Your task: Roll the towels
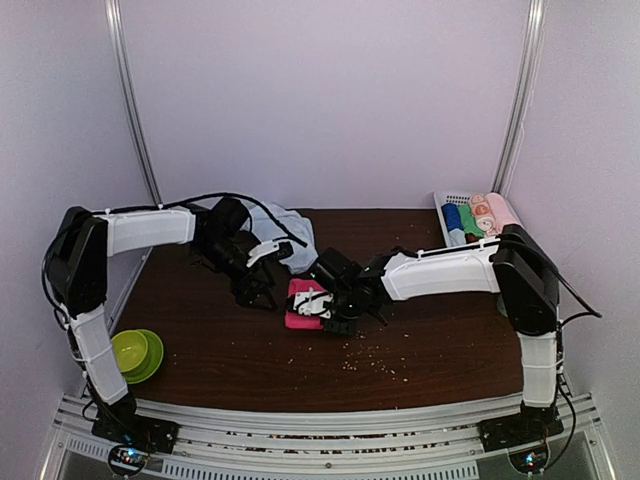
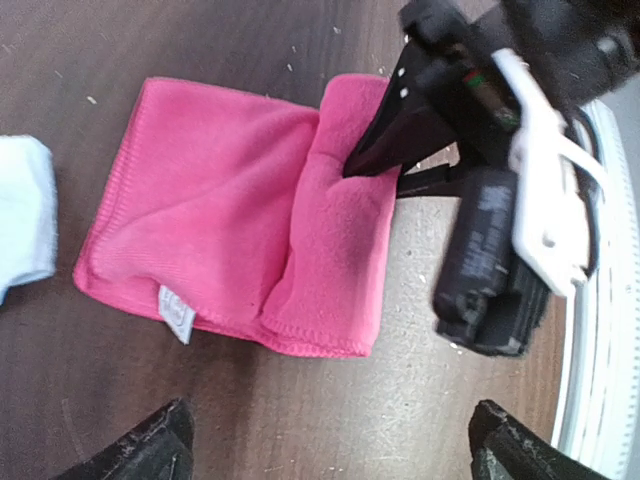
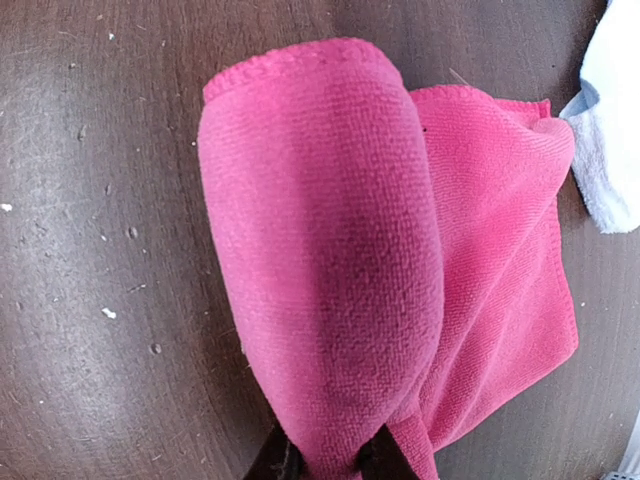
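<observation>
Left gripper should grip the loose stitched end [image 2: 325,330] before right gripper, pinching only one end of the pink towel's roll, opens.
The magenta-pink towel [image 1: 300,305] lies on the dark table, partly rolled from one edge; its white tag [image 2: 177,312] shows in the left wrist view. My right gripper [image 1: 325,305] is shut on the rolled end of the pink towel [image 3: 330,270], and the roll hides the fingertips. In the left wrist view the right gripper [image 2: 375,160] pinches the fold of the pink towel [image 2: 210,210]. My left gripper [image 1: 255,290] is open and empty, just beside the pink towel, fingers [image 2: 150,450] wide apart. The light blue towel [image 1: 285,228] lies crumpled behind the left arm.
A white basket [image 1: 445,205] with several small coloured rolls stands at the back right. Green bowls [image 1: 135,352] sit at the table's left front. Crumbs are scattered near the front middle. A corner of the blue towel [image 3: 610,150] is close to the pink one.
</observation>
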### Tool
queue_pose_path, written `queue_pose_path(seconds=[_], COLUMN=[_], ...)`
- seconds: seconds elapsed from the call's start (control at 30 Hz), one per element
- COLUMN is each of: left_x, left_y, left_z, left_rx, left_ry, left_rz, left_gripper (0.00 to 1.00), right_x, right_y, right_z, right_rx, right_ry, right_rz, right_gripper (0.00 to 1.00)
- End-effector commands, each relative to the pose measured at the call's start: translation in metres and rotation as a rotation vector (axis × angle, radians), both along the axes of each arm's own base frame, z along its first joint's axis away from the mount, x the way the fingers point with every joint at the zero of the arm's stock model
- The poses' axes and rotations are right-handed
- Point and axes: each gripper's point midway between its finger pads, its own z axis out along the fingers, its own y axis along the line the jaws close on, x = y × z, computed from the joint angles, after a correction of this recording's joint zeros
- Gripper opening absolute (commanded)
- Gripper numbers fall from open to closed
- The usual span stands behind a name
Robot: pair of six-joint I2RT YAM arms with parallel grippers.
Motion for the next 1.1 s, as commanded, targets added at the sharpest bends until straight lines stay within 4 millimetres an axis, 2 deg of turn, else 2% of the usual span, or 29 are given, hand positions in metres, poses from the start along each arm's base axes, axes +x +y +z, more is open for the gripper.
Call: queue_pose_path(seconds=[0.0, 0.17, 0.33, 0.5, 0.8, 1.07], left_x=[0.016, 0.018, 0.01, -0.007, -0.034, -0.043], left_y=[0.005, 0.008, 0.007, -0.001, -0.011, -0.022], left_z=[0.015, 0.025, 0.027, 0.019, 0.002, 0.003], left_rx=[-0.055, -0.123, -0.153, -0.157, -0.088, -0.054], left_ry=[-0.243, -0.422, -0.446, -0.504, -0.753, -0.954], left_rz=[0.027, 0.029, 0.007, -0.057, -0.141, -0.162], left_gripper=[0.98, 0.96, 0.89, 0.87, 0.87, 0.87], right_x=[-0.019, -0.024, -0.03, -0.036, -0.054, -0.068], right_y=[-0.02, -0.019, -0.017, -0.012, -0.008, -0.009], right_z=[-0.024, -0.017, -0.015, -0.016, -0.013, -0.011], right_rx=[-0.067, -0.033, -0.033, -0.043, -0.042, -0.035], right_ry=[0.181, 0.27, 0.371, 0.487, 0.642, 0.715], right_rz=[-0.013, -0.011, -0.006, 0.011, 0.058, 0.084], right_gripper=[0.18, 0.18, 0.19, 0.2, 0.19, 0.19])
